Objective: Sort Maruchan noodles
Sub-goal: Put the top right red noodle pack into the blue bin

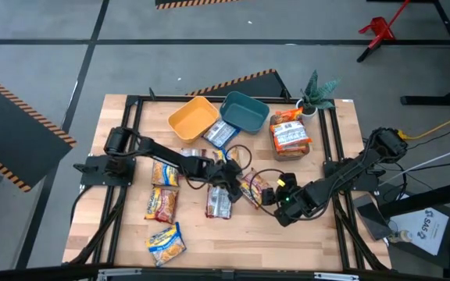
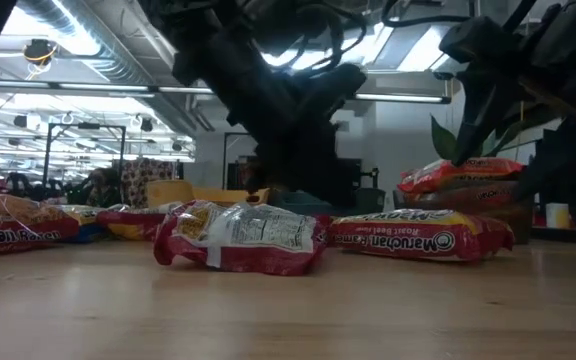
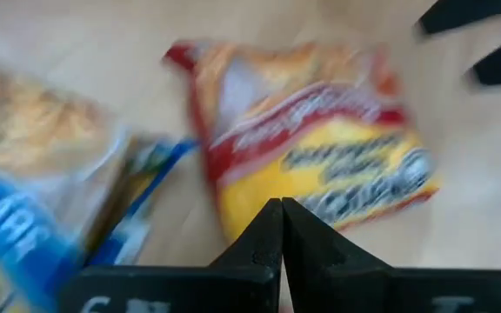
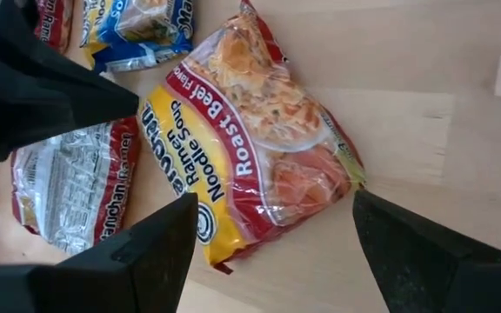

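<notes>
The red-and-yellow Roast Beef packet is next, and my right gripper will close around its middle (image 1: 254,188) (image 4: 255,148), squeezing it from its sides.
Several Maruchan noodle packets lie flat on the wooden table. A red-and-yellow Roast Beef packet (image 4: 250,156) (image 1: 252,188) lies between the two arms. My right gripper (image 4: 272,202) (image 1: 272,195) is open, one finger on either side of this packet's near end, apart from it. My left gripper (image 3: 281,213) (image 1: 226,178) is shut and hovers over a red-and-yellow packet (image 3: 320,148). A maroon packet lies label up (image 1: 219,202) (image 2: 243,238). More packets lie to the left (image 1: 165,174) (image 1: 161,205) (image 1: 166,243).
A yellow bin (image 1: 194,117) and a teal bin (image 1: 244,110) stand at the far edge, with a blue packet (image 1: 219,133) just before them. A stack of orange packets (image 1: 290,134) and a small plant (image 1: 316,92) stand far right. Bare wood lies along the near edge.
</notes>
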